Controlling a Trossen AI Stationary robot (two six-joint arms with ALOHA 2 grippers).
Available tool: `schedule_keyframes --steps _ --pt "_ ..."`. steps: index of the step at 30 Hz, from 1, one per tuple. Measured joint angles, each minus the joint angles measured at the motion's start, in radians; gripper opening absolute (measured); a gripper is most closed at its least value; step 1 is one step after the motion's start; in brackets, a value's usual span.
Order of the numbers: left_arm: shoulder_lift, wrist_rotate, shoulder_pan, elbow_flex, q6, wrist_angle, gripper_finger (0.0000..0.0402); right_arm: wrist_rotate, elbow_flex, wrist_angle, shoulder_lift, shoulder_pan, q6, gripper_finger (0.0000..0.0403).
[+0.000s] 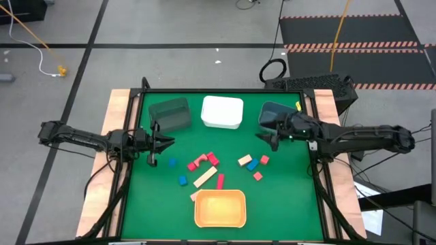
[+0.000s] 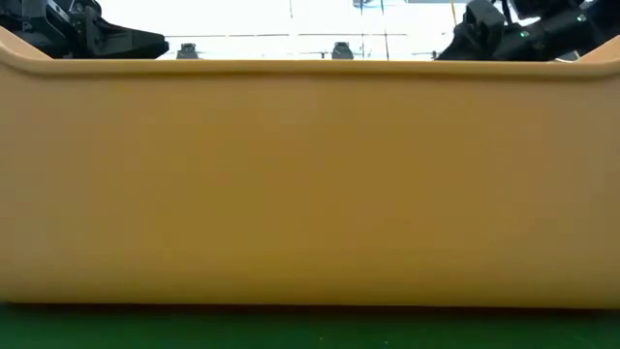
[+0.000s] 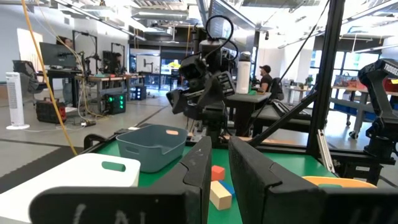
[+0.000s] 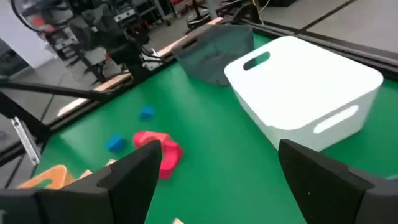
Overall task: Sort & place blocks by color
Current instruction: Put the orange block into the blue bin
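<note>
The red cube nearest the blue-grey bin, just beyond the other lone red cube, is next, and my right gripper needs to close on the sides of the red cube point(image 1: 264, 160).
Small wooden blocks lie scattered on the green mat in mid-table: a red arch point(image 1: 201, 161), a tan bar point(image 1: 205, 178), blue cubes point(image 1: 182, 180) point(image 1: 253, 165), red cubes point(image 1: 257, 175) and a tan piece point(image 1: 244, 160). My left gripper point(image 1: 169, 141) hovers partly open near the table's left side, above the mat, with nothing in it point(image 3: 214, 168). My right gripper point(image 1: 267, 139) hangs open over the right side, in front of the blue-grey bin point(image 1: 276, 112). Its fingers point(image 4: 134, 174) stand wide with nothing between them. They point toward the red blocks point(image 4: 158, 149) and the white bin point(image 4: 305, 87).
Along the far edge stand a dark grey bin point(image 1: 169, 114), a white bin point(image 1: 222, 112) and the blue-grey bin. An orange bin point(image 1: 220, 207) sits at the near edge, and its wall point(image 2: 310, 184) fills the low view. Bare mat lies between the blocks and the far bins.
</note>
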Motion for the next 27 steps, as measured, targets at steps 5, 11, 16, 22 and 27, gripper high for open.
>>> schedule_keyframes --steps 5,11,16,22,27 --pt "0.0 0.0 0.0 0.0 0.0 0.0 0.0058 0.04 0.042 -0.059 0.085 0.023 0.032 0.0313" --pt "0.0 0.0 0.0 0.0 0.0 0.0 0.0058 0.033 0.086 -0.24 0.188 0.112 0.113 0.0313" --pt "0.0 0.0 0.0 0.0 0.0 0.0 0.0058 0.033 0.131 -0.406 0.263 0.216 0.214 0.0313" --pt "0.0 0.0 0.0 0.0 0.0 0.0 0.0058 0.035 0.156 -0.49 0.346 0.3 0.317 0.0313" --pt "0.0 0.0 0.0 0.0 0.0 0.0 0.0058 0.039 0.156 -0.504 0.428 0.336 0.322 0.0313"
